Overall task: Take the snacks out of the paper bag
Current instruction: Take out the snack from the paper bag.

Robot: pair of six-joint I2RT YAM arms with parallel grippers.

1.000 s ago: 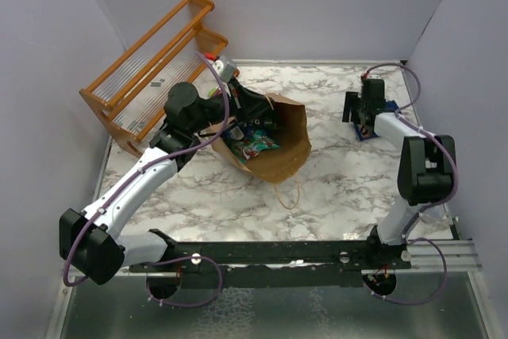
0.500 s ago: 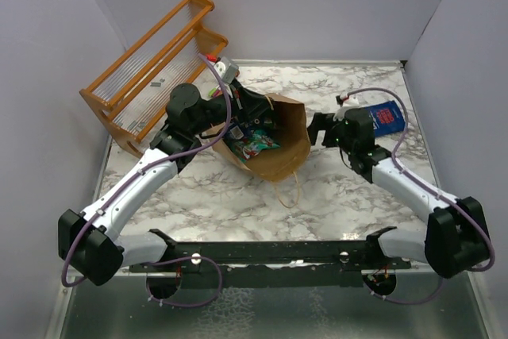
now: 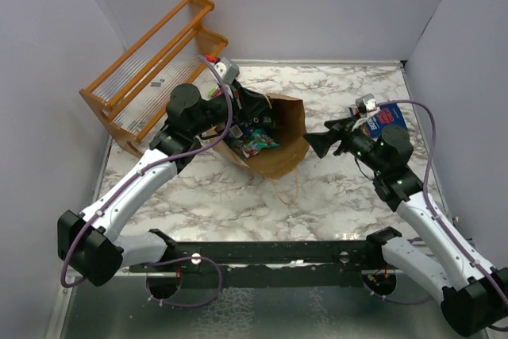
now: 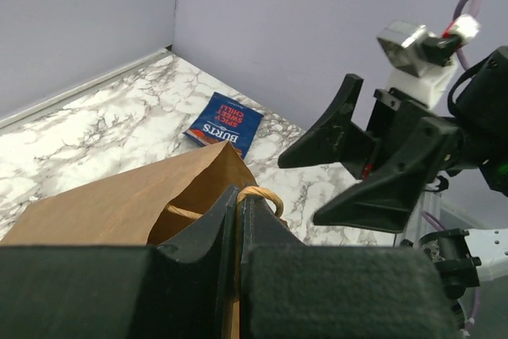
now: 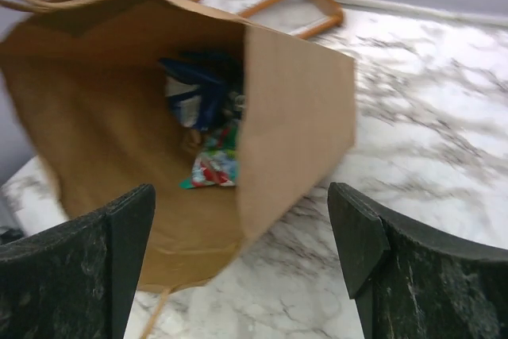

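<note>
My right gripper goes inside the paper bag next. It should close on the dark blue packet [image 3: 252, 129] [image 5: 197, 98] behind the teal-green and red packet.
The paper bag [image 3: 284, 152] lies tilted on the marble table with its mouth open towards the right arm. My left gripper [image 3: 266, 119] is shut on the bag's loop handle [image 4: 263, 194], above the rim, and holds the mouth up. My right gripper [image 3: 319, 142] is open and empty, just outside the bag's mouth. Inside the bag I see a teal-green and red packet [image 5: 213, 166] and a dark blue packet [image 5: 197, 91]. They also show in the top view [image 3: 252, 145]. Another dark blue packet [image 3: 386, 118] lies on the table at the far right, also seen from the left wrist [image 4: 225, 122].
An orange wooden rack [image 3: 151, 69] stands at the back left, close behind the bag and my left arm. The second loop handle [image 3: 287, 192] lies on the table in front of the bag. Grey walls close in the table on three sides.
My right arm has swung from the far right, leaving the dark blue packet there, to the bag's mouth with its gripper open. My left arm and the bag have not moved.
</note>
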